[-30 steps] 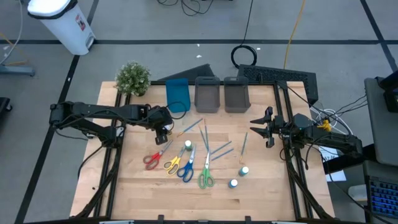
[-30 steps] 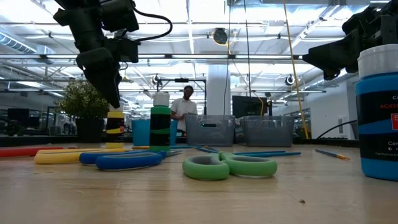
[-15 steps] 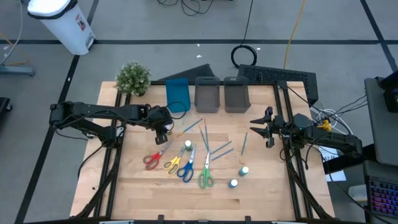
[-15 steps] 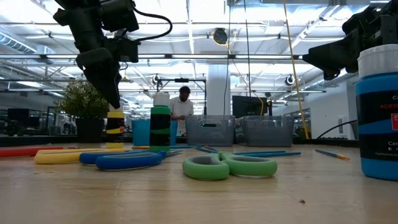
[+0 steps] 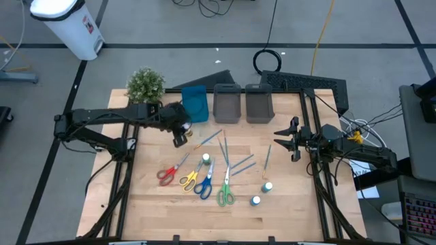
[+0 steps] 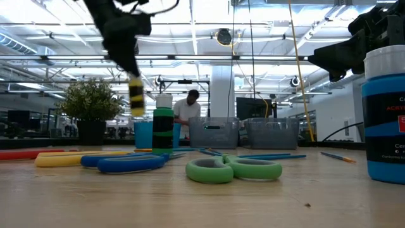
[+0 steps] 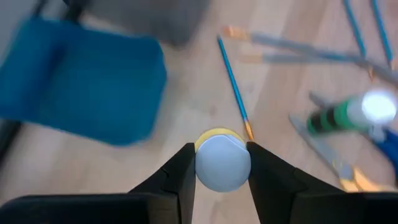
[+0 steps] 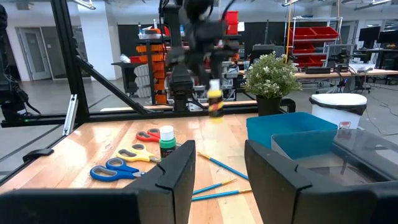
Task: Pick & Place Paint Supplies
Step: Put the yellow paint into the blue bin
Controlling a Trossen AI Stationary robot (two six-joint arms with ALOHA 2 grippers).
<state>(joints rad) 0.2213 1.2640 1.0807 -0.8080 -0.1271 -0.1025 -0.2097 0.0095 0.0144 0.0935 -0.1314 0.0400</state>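
Note:
Next, my left gripper releases the yellow paint bottle inside the blue bin (image 5: 191, 97) (image 7: 46, 93), toward the bin's far corner near the potted plant. The bottle is now held above the table near the bin.
My left gripper (image 5: 178, 139) is shut on a yellow paint bottle with a white cap (image 7: 222, 163). It holds the bottle above the table's far left part, near the blue bin (image 5: 195, 102); the bottle also shows in the low view (image 6: 135, 95). On the table lie a green bottle (image 5: 206, 158), red (image 5: 167, 173), yellow (image 5: 189, 178), blue (image 5: 203, 185) and green scissors (image 5: 225, 194), several thin brushes (image 5: 242, 163) and two blue bottles (image 5: 267, 186). My right gripper (image 5: 294, 141) waits open at the right edge, nothing between its fingers. My left gripper pinches the yellow bottle at its white cap (image 7: 211, 155), one finger (image 7: 183, 177) on either side. The fingers come slanting down from above. The bottle hangs below them, slightly tilted and lifted clear of the table (image 6: 135, 101).
Two grey bins (image 5: 227, 103) (image 5: 259, 103) stand beside the blue one along the far edge, and a potted plant (image 5: 145, 85) at the far left corner. Bare wood lies along the near edge (image 5: 218, 224).
My left gripper has risen and shifted a little toward the far edge and the blue bin. The yellow bottle, which stood on the table, has gone up with it and now hangs clear.

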